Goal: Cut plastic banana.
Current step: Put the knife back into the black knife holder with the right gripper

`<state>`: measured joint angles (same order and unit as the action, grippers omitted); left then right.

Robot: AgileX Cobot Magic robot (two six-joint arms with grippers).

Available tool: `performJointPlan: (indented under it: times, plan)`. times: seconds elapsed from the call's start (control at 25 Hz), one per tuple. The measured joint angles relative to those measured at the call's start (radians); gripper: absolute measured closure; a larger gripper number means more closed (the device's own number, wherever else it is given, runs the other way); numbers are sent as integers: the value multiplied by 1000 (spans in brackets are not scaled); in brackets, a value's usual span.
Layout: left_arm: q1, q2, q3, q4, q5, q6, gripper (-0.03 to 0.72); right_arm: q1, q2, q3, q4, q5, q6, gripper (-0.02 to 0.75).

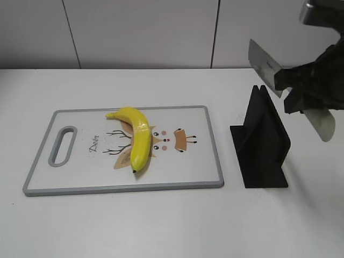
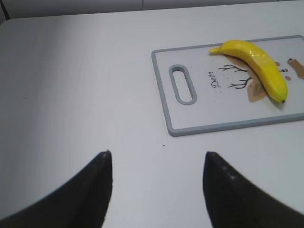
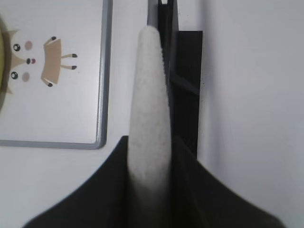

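Observation:
The robot's right gripper will release the knife in the upper slot of the black knife stand (image 1: 276, 119) next to the board.
The plastic banana (image 1: 137, 136) is glossy yellow with a dark tip and lies whole on the white cutting board (image 1: 204, 166), over its deer print. It also shows in the left wrist view (image 2: 259, 66). My right gripper (image 1: 293, 90) is shut on a knife and holds it in the air above the black knife stand (image 1: 263, 142). The knife's blade (image 1: 263, 63) points up to the left and its pale handle (image 3: 149, 95) sits between the jaws (image 3: 149, 140). My left gripper (image 2: 156, 154) is open and empty over bare table, left of the board (image 2: 164, 85).
The black stand (image 3: 183, 71) stands right of the board's right edge (image 3: 105, 71). The board has a grey rim and a handle slot (image 1: 63, 145) at its left end. A wall runs behind the white table.

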<state>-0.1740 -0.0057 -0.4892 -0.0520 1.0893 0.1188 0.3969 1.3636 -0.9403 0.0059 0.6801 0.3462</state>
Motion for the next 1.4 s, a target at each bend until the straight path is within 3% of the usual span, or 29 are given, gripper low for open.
performJointPlan:
  times: [0.92, 1.24, 1.4]
  plan:
    - [0, 0, 0, 0, 0, 0, 100, 0, 107, 0, 90, 78, 4, 552]
    - [0, 0, 0, 0, 0, 0, 100, 0, 107, 0, 108, 105, -1, 153]
    - [0, 0, 0, 0, 0, 0, 101, 0, 101, 0, 110, 146, -42, 98]
